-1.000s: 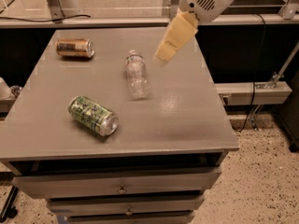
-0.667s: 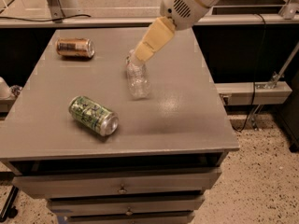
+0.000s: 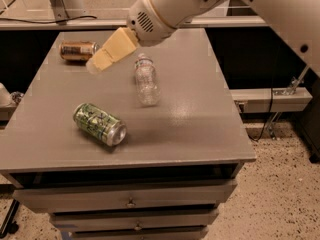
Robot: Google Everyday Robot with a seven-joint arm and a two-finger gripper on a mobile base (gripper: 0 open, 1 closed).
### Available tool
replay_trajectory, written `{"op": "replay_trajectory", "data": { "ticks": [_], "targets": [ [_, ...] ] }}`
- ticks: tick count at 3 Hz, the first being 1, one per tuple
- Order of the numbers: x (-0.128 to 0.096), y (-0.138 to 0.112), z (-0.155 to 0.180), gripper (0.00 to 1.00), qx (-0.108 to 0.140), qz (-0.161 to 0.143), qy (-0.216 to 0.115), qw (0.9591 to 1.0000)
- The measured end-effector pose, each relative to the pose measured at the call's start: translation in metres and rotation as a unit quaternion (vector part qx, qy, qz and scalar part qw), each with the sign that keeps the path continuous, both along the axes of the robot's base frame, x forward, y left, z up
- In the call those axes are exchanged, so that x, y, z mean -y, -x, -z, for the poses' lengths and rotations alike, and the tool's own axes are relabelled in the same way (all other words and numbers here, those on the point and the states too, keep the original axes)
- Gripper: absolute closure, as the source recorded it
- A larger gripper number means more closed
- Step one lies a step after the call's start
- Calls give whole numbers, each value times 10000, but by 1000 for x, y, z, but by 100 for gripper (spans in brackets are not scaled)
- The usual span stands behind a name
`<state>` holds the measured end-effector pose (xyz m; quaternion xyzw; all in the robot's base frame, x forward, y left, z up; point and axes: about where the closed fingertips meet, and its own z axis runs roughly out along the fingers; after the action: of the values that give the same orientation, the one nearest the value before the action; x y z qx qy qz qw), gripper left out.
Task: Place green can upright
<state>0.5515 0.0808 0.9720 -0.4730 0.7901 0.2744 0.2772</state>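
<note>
The green can is next, and my gripper needs to go close around the middle of its body [image 3: 97, 122], leaving the silver end free.
The green can [image 3: 99, 123] lies on its side on the grey table [image 3: 200, 119], front left, its silver end pointing to the front right. My gripper [image 3: 97, 64] hangs above the table's middle left, up and slightly back from the can, well apart from it. Its cream-coloured fingers [image 3: 114, 49] point down to the left. Nothing shows in the gripper.
A gold-brown can [image 3: 78, 50] lies on its side at the back left. A clear plastic bottle [image 3: 146, 80] lies on its side mid-table, right of the gripper. Drawers [image 3: 130, 202] run below the table's front edge. A rail and cables stand to the right.
The gripper has swept left across the table, from above the back right to above the back left, near the gold-brown can. The cans and bottle have not moved.
</note>
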Motion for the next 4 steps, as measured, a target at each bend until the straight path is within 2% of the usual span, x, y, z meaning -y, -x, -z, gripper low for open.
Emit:
{"op": "replay_trajectory", "data": {
  "ticks": [1, 2, 3, 4],
  "targets": [
    [-45, 28, 9, 0, -257, -136, -257, 9992],
    [-81, 55, 25, 0, -366, -424, -223, 9982],
    [-107, 73, 53, 0, -397, -759, -14, 9963],
    [-109, 75, 80, 0, -399, -872, 266, 9950]
  ]
}}
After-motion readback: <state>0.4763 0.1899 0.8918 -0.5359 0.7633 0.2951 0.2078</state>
